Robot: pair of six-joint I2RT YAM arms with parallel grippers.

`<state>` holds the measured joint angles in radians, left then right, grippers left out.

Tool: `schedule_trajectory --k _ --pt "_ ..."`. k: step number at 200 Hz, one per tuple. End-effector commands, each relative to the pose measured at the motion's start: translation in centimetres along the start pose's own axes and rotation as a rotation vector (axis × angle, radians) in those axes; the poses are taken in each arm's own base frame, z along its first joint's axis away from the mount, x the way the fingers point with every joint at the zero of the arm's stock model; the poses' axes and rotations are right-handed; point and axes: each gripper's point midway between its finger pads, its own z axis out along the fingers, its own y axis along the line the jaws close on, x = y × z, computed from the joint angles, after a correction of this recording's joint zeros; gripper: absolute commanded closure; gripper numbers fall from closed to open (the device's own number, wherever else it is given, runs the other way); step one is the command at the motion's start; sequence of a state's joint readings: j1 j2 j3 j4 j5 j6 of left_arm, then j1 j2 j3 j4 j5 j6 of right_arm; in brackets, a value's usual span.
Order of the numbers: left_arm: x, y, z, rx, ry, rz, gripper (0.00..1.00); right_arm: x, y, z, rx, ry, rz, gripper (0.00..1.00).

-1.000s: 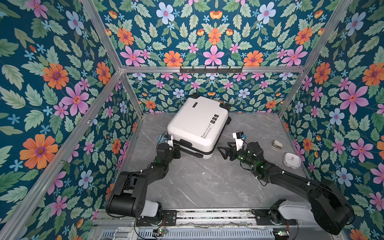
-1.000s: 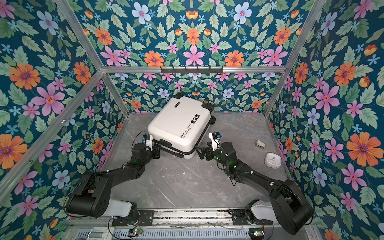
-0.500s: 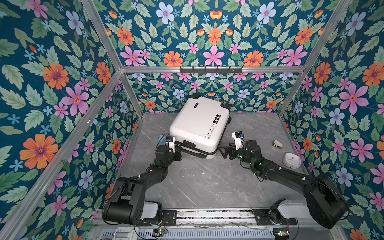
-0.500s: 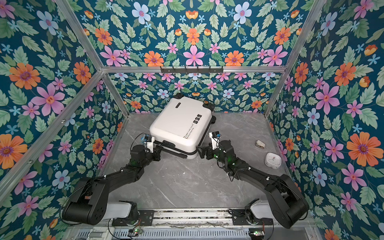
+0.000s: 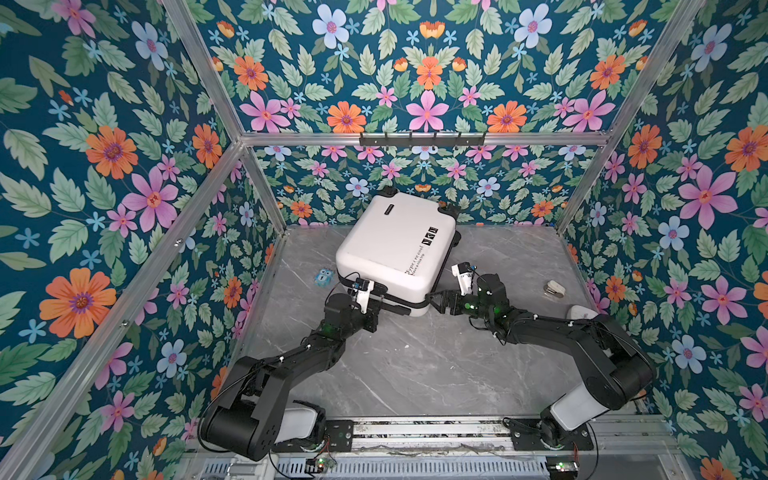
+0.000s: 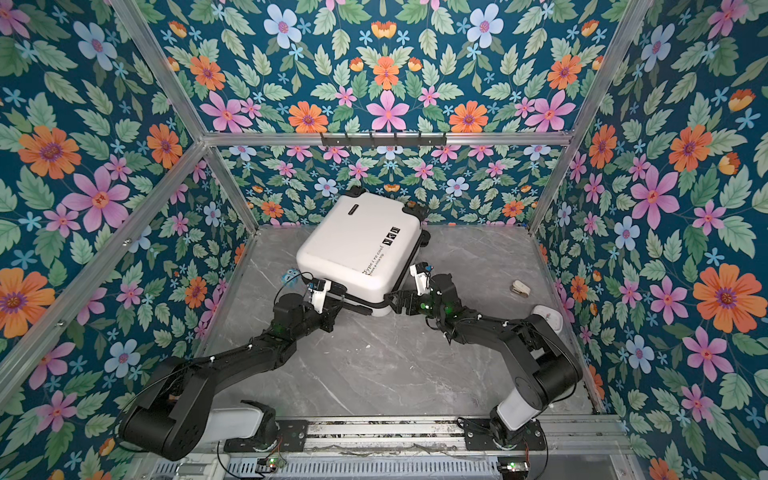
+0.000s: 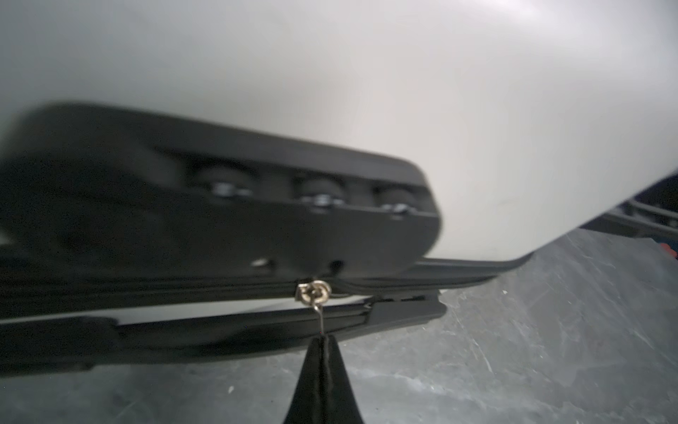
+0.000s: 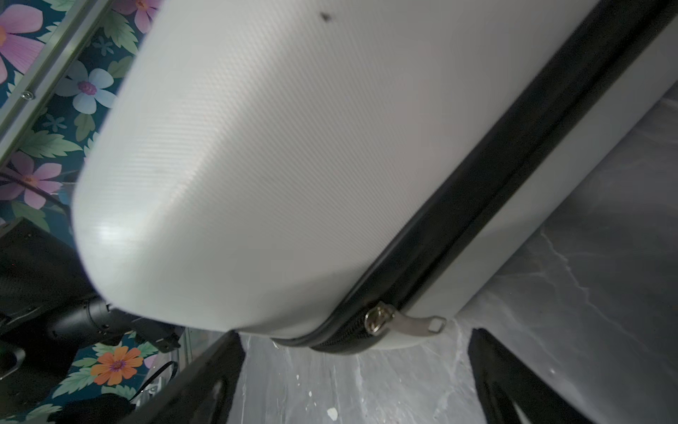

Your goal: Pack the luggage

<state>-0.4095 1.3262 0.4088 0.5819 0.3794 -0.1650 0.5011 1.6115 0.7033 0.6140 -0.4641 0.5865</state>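
Note:
The thin zipper pull is all my left gripper has, so it should grip the luggage's black handle (image 7: 240,335) to keep it steady while my right gripper works the corner zipper pull.
The luggage (image 5: 395,245) (image 6: 357,245), a white hard-shell suitcase with black print, lies flat and closed at the back middle of the grey table. My left gripper (image 5: 375,305) (image 6: 337,306) (image 7: 323,336) is at its near left edge, shut on the thin metal zipper pull (image 7: 318,312) that hangs under the black lock panel (image 7: 257,220). My right gripper (image 5: 436,300) (image 6: 395,300) (image 8: 356,348) stands open at the near right corner. A second zipper pull (image 8: 407,323) sticks out just ahead of its fingers, untouched.
A small blue owl figure (image 5: 324,277) (image 6: 291,276) lies left of the suitcase. A small white and tan clip-like object (image 5: 555,288) (image 6: 521,286) and a white rounded item (image 5: 582,311) (image 6: 548,315) lie by the right wall. A hook rail (image 5: 422,139) is on the back wall.
My left gripper has closed the last bit onto the zipper pull. The suitcase has shifted slightly. The right gripper has stayed open at the corner.

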Motion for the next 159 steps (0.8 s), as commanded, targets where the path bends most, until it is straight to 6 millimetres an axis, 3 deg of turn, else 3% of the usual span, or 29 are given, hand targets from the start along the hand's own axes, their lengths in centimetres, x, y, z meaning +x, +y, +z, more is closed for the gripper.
schedule_trajectory --k 1,87,126,159 --pt "-2.4 -3.4 0.4 0.098 -0.092 0.082 1.0 -2.3 0.9 0.3 -0.023 -0.104 0.024 0.05" --pt "-4.4 -13.7 4.3 0.201 -0.208 0.152 1.0 -1.3 1.9 1.4 -0.014 -0.11 0.033 0.06" --pt "-4.6 -13.4 4.6 0.158 -0.273 0.102 1.0 -1.9 1.3 -0.3 0.061 -0.141 0.037 0.06" --pt "-3.4 -12.6 4.1 0.126 -0.229 0.103 1.0 -3.9 0.2 -4.7 0.197 -0.178 0.029 0.03"
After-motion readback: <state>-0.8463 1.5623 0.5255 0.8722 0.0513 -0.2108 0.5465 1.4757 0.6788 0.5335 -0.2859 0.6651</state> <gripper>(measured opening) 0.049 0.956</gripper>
